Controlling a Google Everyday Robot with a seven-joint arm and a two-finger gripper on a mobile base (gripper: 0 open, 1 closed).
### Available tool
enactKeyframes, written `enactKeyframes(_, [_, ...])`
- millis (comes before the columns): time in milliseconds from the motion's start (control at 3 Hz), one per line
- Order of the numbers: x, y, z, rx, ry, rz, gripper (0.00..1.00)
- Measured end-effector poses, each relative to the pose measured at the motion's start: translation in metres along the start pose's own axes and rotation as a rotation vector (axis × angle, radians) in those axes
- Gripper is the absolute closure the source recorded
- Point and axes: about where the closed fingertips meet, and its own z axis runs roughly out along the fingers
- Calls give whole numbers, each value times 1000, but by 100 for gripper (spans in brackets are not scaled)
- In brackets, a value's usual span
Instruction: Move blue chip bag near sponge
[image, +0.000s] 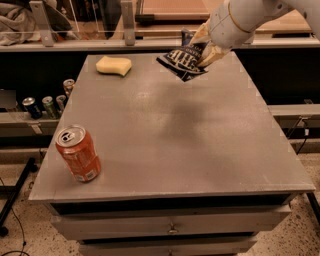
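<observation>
My gripper is going to release the blue chip bag, now hanging tilted above the table, on the grey table's far edge (141, 63), next to the yellow sponge.
The blue chip bag (181, 61) is dark navy with white lettering and hangs tilted above the far part of the grey table (170, 130). My gripper (202, 46) is shut on the bag's upper right edge and holds it off the surface. The pale yellow sponge (114, 65) lies at the table's far left, a short way to the left of the bag.
An orange can (78, 153) stands upright near the table's front left corner. Several dark cans (45, 102) sit on a lower shelf to the left. A shelf rail (100, 44) runs behind the table's far edge.
</observation>
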Motion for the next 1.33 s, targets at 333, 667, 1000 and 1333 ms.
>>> enactKeyframes(333, [-2,0,4,12,14,5,100])
enactKeyframes(667, [-5,-12,21,67,15,2,100])
enactKeyframes(1000, [-9,-33,36,136,5,-12,100])
enactKeyframes(1333, [-14,-54,51,178,-19,-35,100])
